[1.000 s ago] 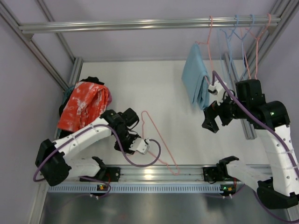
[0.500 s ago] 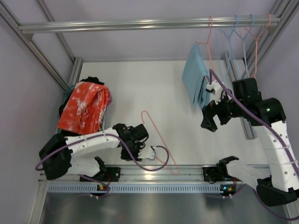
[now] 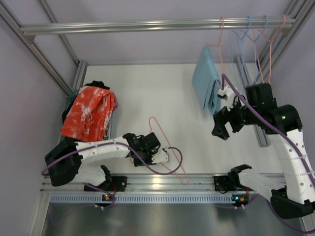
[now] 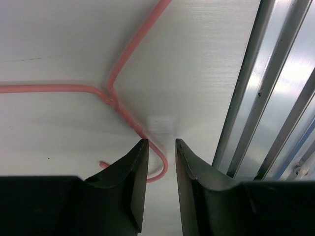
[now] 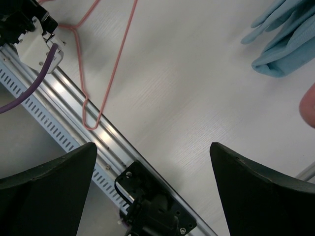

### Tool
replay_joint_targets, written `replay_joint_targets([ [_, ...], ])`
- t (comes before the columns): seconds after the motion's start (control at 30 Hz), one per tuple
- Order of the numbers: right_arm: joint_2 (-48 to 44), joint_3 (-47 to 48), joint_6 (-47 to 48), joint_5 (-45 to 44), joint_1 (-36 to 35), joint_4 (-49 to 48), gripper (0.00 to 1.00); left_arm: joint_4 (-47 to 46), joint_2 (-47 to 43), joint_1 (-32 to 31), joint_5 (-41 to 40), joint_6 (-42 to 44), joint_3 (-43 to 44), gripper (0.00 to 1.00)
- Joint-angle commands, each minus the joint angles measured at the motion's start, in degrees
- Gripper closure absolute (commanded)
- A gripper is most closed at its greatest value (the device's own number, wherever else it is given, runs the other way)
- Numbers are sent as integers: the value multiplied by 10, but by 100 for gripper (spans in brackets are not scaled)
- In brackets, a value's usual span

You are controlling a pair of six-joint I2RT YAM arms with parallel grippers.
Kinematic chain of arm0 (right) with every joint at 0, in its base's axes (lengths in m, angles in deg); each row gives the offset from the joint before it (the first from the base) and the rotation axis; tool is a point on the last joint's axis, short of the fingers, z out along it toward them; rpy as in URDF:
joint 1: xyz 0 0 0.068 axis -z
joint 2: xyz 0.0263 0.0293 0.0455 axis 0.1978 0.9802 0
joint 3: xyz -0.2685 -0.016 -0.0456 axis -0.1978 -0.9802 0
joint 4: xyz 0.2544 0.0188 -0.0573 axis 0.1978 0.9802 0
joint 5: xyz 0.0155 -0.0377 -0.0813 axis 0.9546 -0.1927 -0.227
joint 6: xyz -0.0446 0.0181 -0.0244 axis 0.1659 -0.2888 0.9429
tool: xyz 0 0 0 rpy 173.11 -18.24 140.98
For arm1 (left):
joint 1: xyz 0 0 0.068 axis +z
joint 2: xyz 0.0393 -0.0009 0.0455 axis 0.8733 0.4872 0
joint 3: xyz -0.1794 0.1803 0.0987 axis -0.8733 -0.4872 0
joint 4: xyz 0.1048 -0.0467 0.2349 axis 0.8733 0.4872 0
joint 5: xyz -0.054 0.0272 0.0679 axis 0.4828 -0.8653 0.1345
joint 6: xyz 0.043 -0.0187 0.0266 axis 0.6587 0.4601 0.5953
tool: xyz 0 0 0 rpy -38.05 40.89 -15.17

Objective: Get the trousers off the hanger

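Note:
The pink hanger's hook slants across my left gripper's narrow opening. Next, I open it wider, line it up and close it on the hook's straight stem (image 4: 138,128).
Orange-red trousers with white blotches (image 3: 87,113) lie in a heap at the table's left edge, black trousers (image 3: 98,85) showing under them. A light blue garment (image 3: 206,88) (image 5: 285,44) hangs folded over a pink hanger on the top rail. An empty pink hanger (image 3: 170,157) (image 4: 118,105) lies flat on the table. My left gripper (image 3: 147,149) (image 4: 161,142) is low over its hook, jaws narrowly open, the hook's curve showing in the gap. My right gripper (image 3: 222,129) (image 5: 153,145) hovers wide open just below the blue garment, holding nothing.
Several empty blue and pink hangers (image 3: 256,34) hang at the right end of the top rail (image 3: 147,24). An aluminium rail (image 3: 162,183) (image 4: 266,98) runs along the near edge, close to the left gripper. Frame posts stand on both sides.
My left gripper has swung down and to the right along the table to the lying hanger's hook, and its jaws have narrowed. The right arm has barely shifted.

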Motion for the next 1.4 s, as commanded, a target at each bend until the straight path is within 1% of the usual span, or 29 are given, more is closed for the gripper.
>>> replay_joint_targets([
  [0.0, -8, -3, -5, 2, -8, -16, 1, -43, 8, -12, -18, -29, -17, 66],
  [0.07, -8, -5, -5, 2, -9, -16, 1, -56, 18, -12, -49, -34, -28, 73],
  [0.1, -7, -7, -5, 2, -8, -17, 1, -70, 24, -12, -50, -40, -31, 74],
  [0.13, -7, -7, -5, 2, -8, -17, 1, -78, 33, -12, -74, -43, -34, 78],
  [0.2, -8, -7, -4, 1, -8, -16, 1, -86, 46, -11, -102, -53, -36, 81],
  [0.23, -8, -7, -4, 2, -7, -16, 0, -88, 58, -12, -104, -54, -36, 83],
  [0.3, -7, -7, -5, 2, -8, -17, 1, -93, 61, -12, -115, -59, -35, 93],
  [0.37, -7, -7, -3, 2, -8, -16, 0, -100, 64, -12, -119, -61, -36, 100],
  [0.4, -7, -7, -4, 2, -7, -16, 0, -102, 66, -11, -128, -65, -36, 100],
  [0.43, -7, -7, -3, 3, -8, -16, 1, -106, 67, -11, -133, -66, -35, 99],
  [0.47, -8, -7, -3, 3, -8, -17, 0, -106, 67, -11, -138, -68, -34, 96],
  [0.5, -8, -7, -3, 3, -8, -17, 1, -107, 67, -11, -140, -71, -32, 86],
  [0.57, -11, -7, -3, 3, -7, -18, 1, -107, 60, -11, -134, -71, -29, 77],
  [0.6, -11, -8, -3, 3, -7, -17, 1, -106, 56, -11, -133, -72, -26, 68],
  [0.67, -14, -8, -3, 3, -8, -17, 1, -105, 48, -11, -136, -72, -17, 62],
  [0.73, -17, -8, -3, 3, -8, -17, 1, -105, 41, -11, -138, -73, -12, 59],
  [0.9, -16, -8, -3, 4, -8, -17, 1, -104, 46, -8, -147, -66, 0, 61],
  [0.97, -19, -9, -4, 4, -8, -17, 1, -104, 26, -2, -140, -61, 11, 61],
  [1.03, -20, -9, -3, 6, -8, -18, 1, -94, 7, 7, -131, -51, 29, 60],
  [1.13, -18, -11, -3, 9, -8, -20, 1, -79, 6, 29, -111, -35, 51, 58],
  [1.23, -16, -15, -6, 13, -8, -23, 1, -79, 15, 45, -87, -17, 50, 53],
  [1.3, -16, -16, -7, 13, -8, -24, 0, -76, 25, 49, -74, -14, 46, 52],
  [1.37, -19, -15, -7, 13, -8, -24, 1, -75, 30, 49, -41, -15, 40, 51],
])
